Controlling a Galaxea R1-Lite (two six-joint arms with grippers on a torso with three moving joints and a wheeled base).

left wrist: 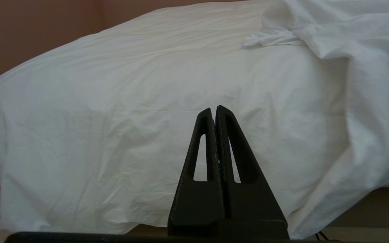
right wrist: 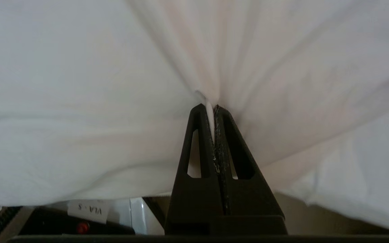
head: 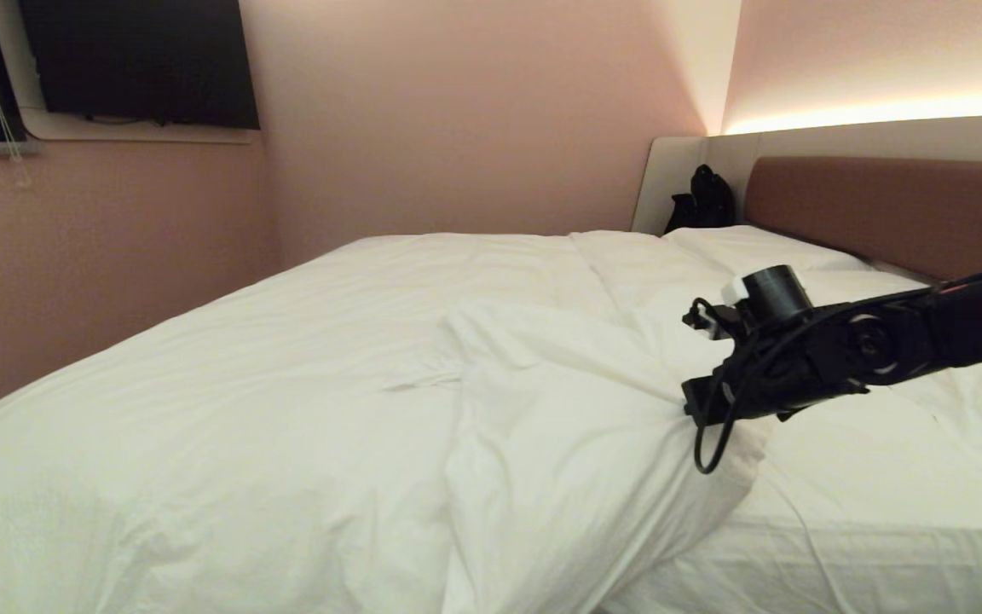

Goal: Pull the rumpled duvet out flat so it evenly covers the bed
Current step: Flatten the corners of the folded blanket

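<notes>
Next, the duvet's edge will slip out of my closed right gripper onto the bare white sheet point(head: 800, 489) next to the heap, close to the edge of the mattress, as only a thin fold is pinched between the fingertips.
The white duvet point(head: 286, 384) lies over most of the bed point(head: 883, 546), flat on the left. Its right part is folded back into a puffy bunch point(head: 576, 426) near the middle. My right gripper point(head: 691, 408) reaches in from the right and is shut on that bunch. In the right wrist view a pinch of the duvet point(right wrist: 113, 101) sits between the tips of the right gripper point(right wrist: 209, 107), the cloth fanning away in taut folds. My left gripper point(left wrist: 213, 108) is shut on nothing, low beside the bed, facing the duvet's hanging side point(left wrist: 113, 135).
To the right of the bunch the white sheet point(head: 883, 443) is bare, with pillows point(head: 764, 247) by the brown headboard point(head: 892, 209). A black bag point(head: 704, 200) stands in the far corner. A dark screen point(head: 137, 60) hangs on the pink wall at left.
</notes>
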